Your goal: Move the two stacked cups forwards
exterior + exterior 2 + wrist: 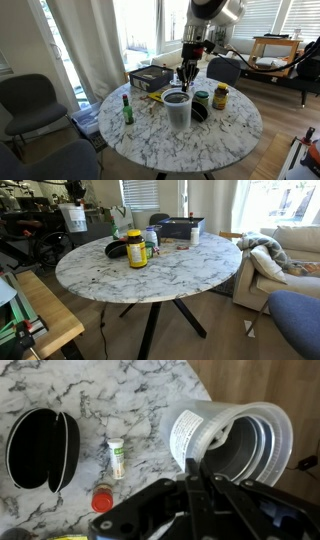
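Observation:
The robot's gripper needs to release the two stacked cups on the bare marble [169, 139] [174, 448] between the black oval case and the edge of the table.
The two stacked cups [178, 108] are pale translucent tumblers with a printed label, near the table's edge. They also show in an exterior view [75, 218] at the far side of the table. In the wrist view the cups [240, 445] are seen from above, mouth open, with bare floor beyond the table edge. My gripper [192, 472] has its fingers close together at the cups' near rim wall. It hangs straight above them [186, 80].
On the round marble table [230, 140] are a yellow-lidded jar [220, 96], a green-lidded jar [202, 98], a small green bottle [127, 108], a black box [150, 77] and a black oval case [40, 448]. A small vial [118, 458] lies beside the case. Chairs surround the table.

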### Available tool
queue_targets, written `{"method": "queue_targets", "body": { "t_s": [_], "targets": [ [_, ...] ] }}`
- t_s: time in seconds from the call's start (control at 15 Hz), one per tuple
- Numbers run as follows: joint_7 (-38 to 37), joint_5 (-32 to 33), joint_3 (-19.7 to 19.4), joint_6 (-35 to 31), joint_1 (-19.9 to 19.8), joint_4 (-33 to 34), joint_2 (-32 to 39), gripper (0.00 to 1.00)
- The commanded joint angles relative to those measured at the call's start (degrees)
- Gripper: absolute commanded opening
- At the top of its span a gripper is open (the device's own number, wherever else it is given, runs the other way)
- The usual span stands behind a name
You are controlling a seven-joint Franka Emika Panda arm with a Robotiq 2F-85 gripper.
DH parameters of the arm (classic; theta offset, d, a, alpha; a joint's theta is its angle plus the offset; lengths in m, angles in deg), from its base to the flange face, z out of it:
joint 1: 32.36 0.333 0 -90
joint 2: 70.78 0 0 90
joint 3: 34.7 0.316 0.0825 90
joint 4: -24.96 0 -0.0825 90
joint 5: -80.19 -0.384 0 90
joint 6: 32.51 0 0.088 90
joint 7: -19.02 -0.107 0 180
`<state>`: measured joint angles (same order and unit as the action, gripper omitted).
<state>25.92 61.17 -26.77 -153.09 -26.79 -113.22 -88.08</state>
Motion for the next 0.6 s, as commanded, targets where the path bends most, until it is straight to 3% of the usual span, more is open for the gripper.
{"method": "queue_targets", "body": {
  "t_s": [0.0, 0.27, 0.53],
  "targets": [
    [-9.4, 2.3, 3.3, -12.3, 2.0, -5.1, 2.0, 0.01],
    [-15.4, 1.1, 3.8, -18.8, 3.4, -6.9, 4.8, 0.01],
    [-8.9, -7.8, -0.1, -18.2, 3.8, -6.8, 8.3, 0.01]
  ]
}}
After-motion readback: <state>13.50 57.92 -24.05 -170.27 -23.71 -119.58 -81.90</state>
